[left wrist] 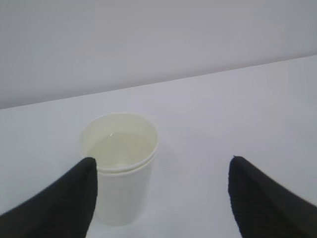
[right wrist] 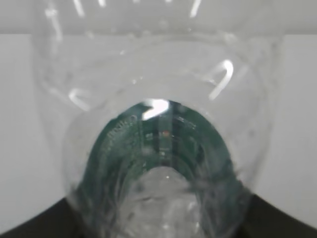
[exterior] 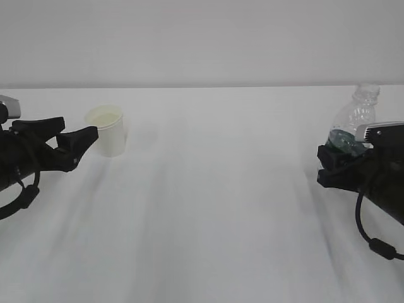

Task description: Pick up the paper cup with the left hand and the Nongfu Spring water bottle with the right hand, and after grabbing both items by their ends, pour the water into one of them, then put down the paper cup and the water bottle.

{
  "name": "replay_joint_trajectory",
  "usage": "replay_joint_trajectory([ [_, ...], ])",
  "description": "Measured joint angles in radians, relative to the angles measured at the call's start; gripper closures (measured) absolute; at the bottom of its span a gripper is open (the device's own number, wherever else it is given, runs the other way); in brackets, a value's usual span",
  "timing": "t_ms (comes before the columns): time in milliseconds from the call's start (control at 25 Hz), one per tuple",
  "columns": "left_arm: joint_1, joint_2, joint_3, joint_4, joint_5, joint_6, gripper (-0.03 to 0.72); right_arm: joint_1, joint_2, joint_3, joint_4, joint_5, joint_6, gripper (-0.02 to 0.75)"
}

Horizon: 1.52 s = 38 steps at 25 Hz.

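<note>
The robot's right gripper will release the Nongfu Spring water bottle standing upright on the white table, slightly nearer the paper cup (exterior: 322, 164). The bottle now leans with its open neck up.
The paper cup (exterior: 108, 130) stands upright on the white table at the left, and clear water (left wrist: 121, 148) shows inside it. My left gripper (exterior: 79, 130) is open wide just in front of it. In the left wrist view the cup (left wrist: 120, 168) sits beside the left fingertip (left wrist: 81, 186), well apart from the right one, and the gripper (left wrist: 162, 159) holds nothing. At the right, my right gripper (exterior: 338, 159) is shut on the lower, green-labelled end of the Nongfu Spring water bottle (exterior: 355, 115), which leans with its open neck up. The bottle (right wrist: 158, 99) fills the right wrist view, hiding most of the gripper (right wrist: 158, 220).
The white table (exterior: 214, 208) runs back to a plain pale wall. Nothing else stands on it between the two arms.
</note>
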Motion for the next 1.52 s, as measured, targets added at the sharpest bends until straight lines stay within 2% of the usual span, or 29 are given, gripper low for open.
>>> replay_joint_trajectory([
  [440, 0.000, -0.027, 0.000, 0.058, 0.000, -0.002, 0.097, 0.000, 0.082, -0.073, 0.034, -0.006, 0.003, 0.381],
  [1360, 0.000, -0.027, 0.000, 0.080, 0.000, -0.002, 0.118, 0.000, 0.179, -0.173, 0.036, -0.021, 0.003, 0.381],
  [1440, 0.000, -0.027, 0.000, 0.084, 0.000, -0.002, 0.120, 0.000, 0.179, -0.173, 0.033, -0.021, 0.003, 0.372],
  [1520, 0.000, -0.027, 0.000, 0.086, 0.000, -0.002, 0.120, 0.000, 0.179, -0.173, 0.022, -0.023, 0.003, 0.332],
])
